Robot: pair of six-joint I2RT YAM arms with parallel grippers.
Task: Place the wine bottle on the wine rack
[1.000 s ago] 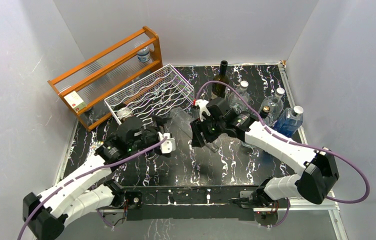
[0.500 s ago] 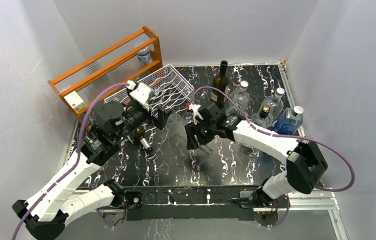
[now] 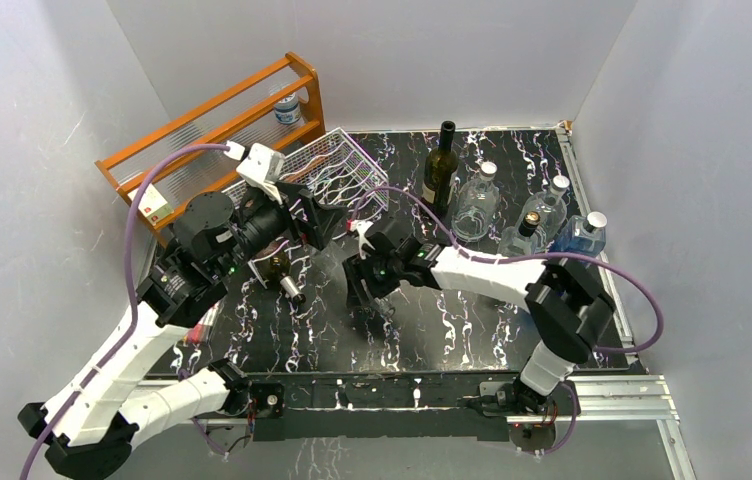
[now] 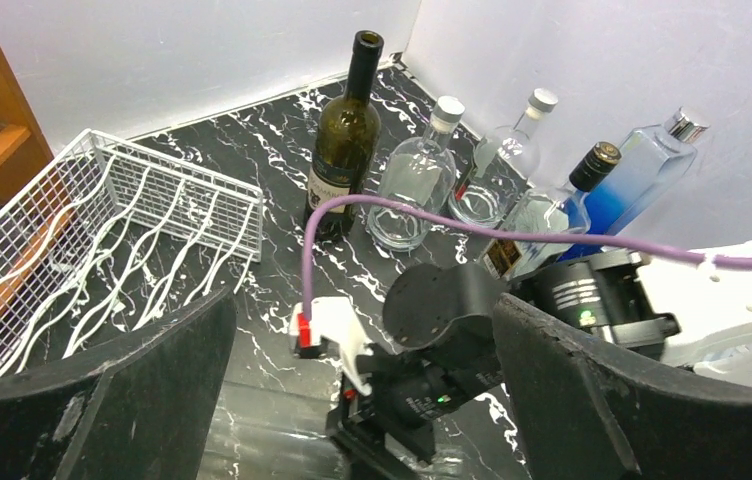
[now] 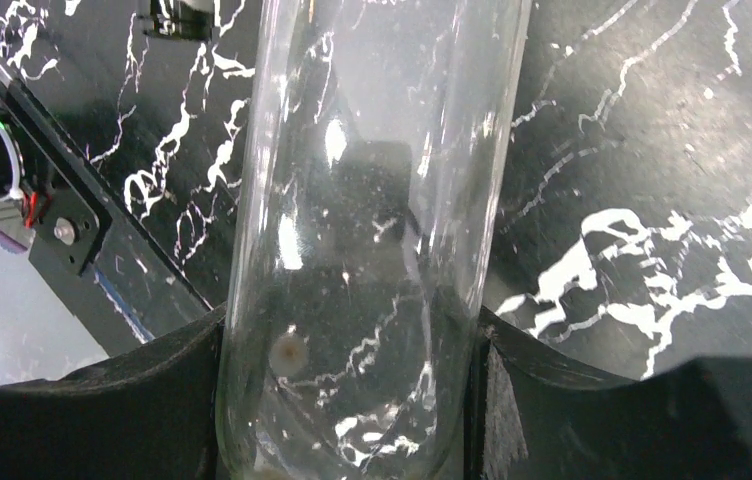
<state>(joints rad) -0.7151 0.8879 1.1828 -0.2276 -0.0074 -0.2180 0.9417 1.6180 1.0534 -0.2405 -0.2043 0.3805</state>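
Observation:
My right gripper will let go of the clear glass wine bottle in the white wire wine rack (image 3: 323, 243) beside the brown bottle.
My right gripper (image 5: 347, 345) is shut on the body of a clear glass wine bottle (image 5: 362, 200), which fills the right wrist view over the black marbled table. From above, the right gripper (image 3: 363, 287) sits low near the table's middle. The white wire wine rack (image 3: 287, 170) stands at the back left, and its cradles (image 4: 102, 240) hold one brown bottle. My left gripper (image 3: 314, 222) is raised at the rack's near right corner. Its fingers (image 4: 132, 400) are wide open with nothing between them, and it looks down on the right wrist.
A brown bottle (image 3: 278, 268) lies in the rack under the left arm. An orange wooden shelf (image 3: 214, 128) stands behind the rack. A dark green bottle (image 3: 440, 160), three clear bottles (image 3: 475, 200) and a blue one (image 3: 580, 240) stand upright at the back right.
The left arm has risen almost straight up and turned its wrist, gripper still open. The right gripper has carried the clear bottle left and nearer the front.

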